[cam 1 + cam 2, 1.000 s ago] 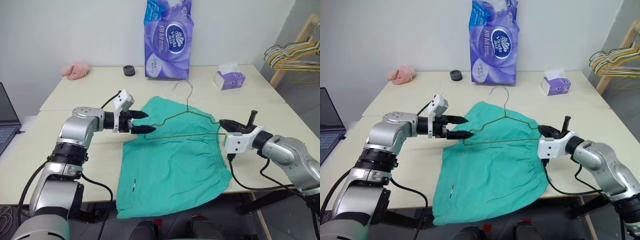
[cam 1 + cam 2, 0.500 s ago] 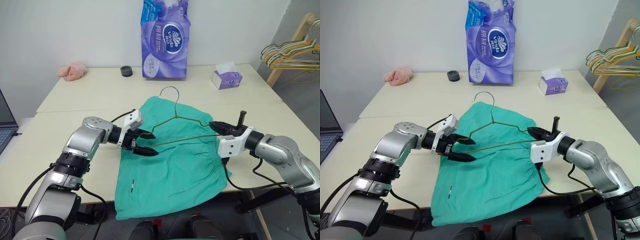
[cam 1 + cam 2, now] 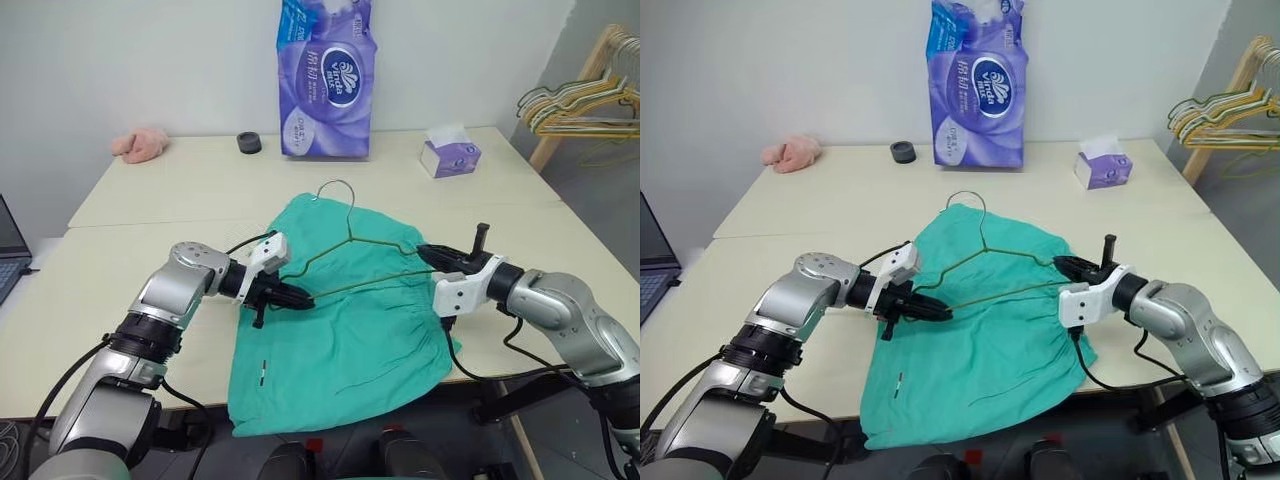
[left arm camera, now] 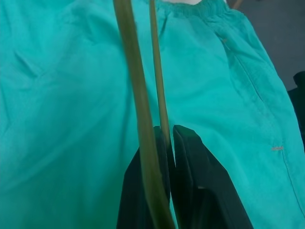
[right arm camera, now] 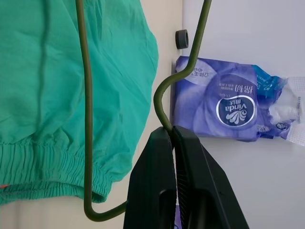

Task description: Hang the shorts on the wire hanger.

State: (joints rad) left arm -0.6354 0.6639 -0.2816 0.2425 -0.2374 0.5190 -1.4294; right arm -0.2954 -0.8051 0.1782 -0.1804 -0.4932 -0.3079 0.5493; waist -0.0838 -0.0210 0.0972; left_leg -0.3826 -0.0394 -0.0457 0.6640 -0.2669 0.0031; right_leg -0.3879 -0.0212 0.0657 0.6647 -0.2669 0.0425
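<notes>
The hanger's upper bend is pinched in my right gripper, so while my left gripper steadies the hanger, my right gripper should take the straight bottom bar (image 3: 411, 274) before it leads the hanger to the waistband.
The teal shorts (image 3: 345, 340) lie flat on the table (image 3: 150, 210), with their lower edge hanging over the front edge. The thin olive wire hanger (image 3: 352, 236) is held just above them, its hook (image 3: 335, 186) pointing away from me. My left gripper (image 3: 306, 298) is shut on the hanger's left corner; in the left wrist view its fingers (image 4: 190, 162) pinch the wire (image 4: 159, 95) over the teal cloth. My right gripper (image 3: 422, 251) is shut on the hanger's right corner, and the right wrist view shows its fingers (image 5: 157, 162) clamped on the wire's bend (image 5: 163, 102).
At the back of the table stand a purple tissue pack (image 3: 325, 80), a small tissue box (image 3: 448, 155) and a black ring (image 3: 248, 143). A pink cloth lump (image 3: 140, 143) lies at the back left. A rack of hangers (image 3: 580, 100) stands at the right.
My left gripper has come down and back to the hanger's left corner and closed on the wire. The right gripper has kept its grip and place. The camera has shifted a little.
</notes>
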